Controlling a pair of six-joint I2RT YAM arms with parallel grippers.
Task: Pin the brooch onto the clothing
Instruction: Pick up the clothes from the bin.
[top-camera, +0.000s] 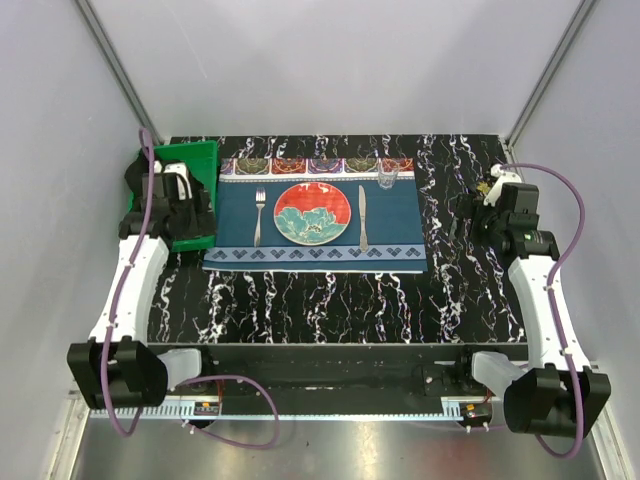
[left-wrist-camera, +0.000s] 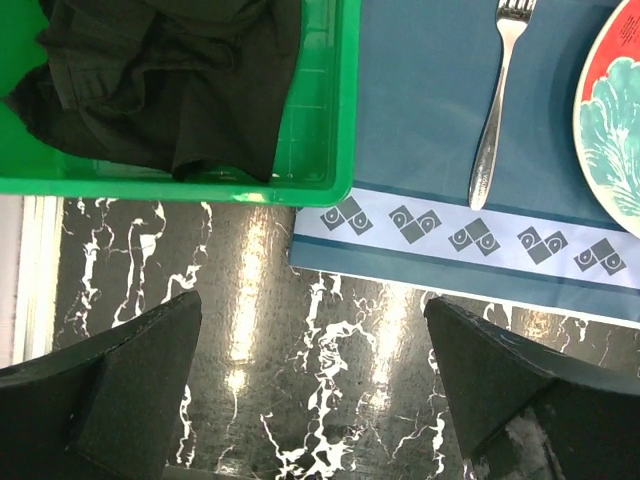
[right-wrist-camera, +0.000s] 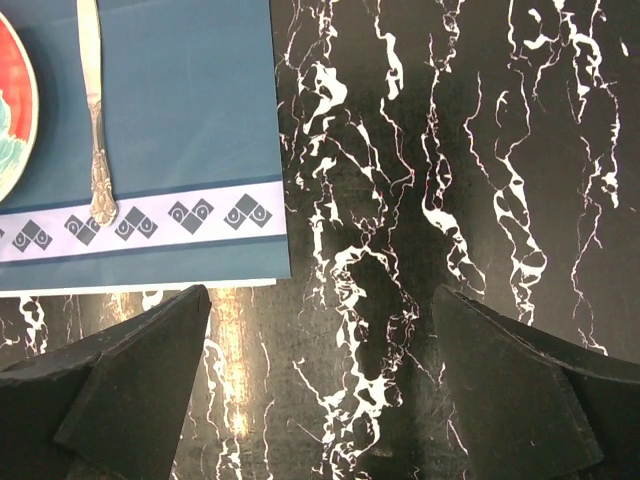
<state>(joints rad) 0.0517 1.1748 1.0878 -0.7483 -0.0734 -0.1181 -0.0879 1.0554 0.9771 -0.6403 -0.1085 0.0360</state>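
The robot's left gripper should next go to the black shirt's edge (top-camera: 135, 178) farthest from the blue placemat, inside the green bin, and close there.
The clothing (left-wrist-camera: 165, 80) is a crumpled black shirt lying in a green bin (left-wrist-camera: 330, 185) at the table's far left. In the top view my left arm hides it. The brooch does not clearly show. A tiny yellowish speck (top-camera: 485, 187) sits by my right wrist, too small to identify. My left gripper (left-wrist-camera: 312, 380) is open and empty over bare marble just in front of the bin; it also shows in the top view (top-camera: 196, 228). My right gripper (right-wrist-camera: 320, 390) is open and empty over marble right of the placemat; it also shows in the top view (top-camera: 467, 224).
A blue patterned placemat (top-camera: 400, 215) lies at centre back. It holds a red and teal plate (top-camera: 312, 213), a fork (top-camera: 259, 215), a knife (top-camera: 363, 215) and a small glass (top-camera: 387, 178). The black marble table (top-camera: 330, 300) stretches in front of it. Grey walls enclose the table.
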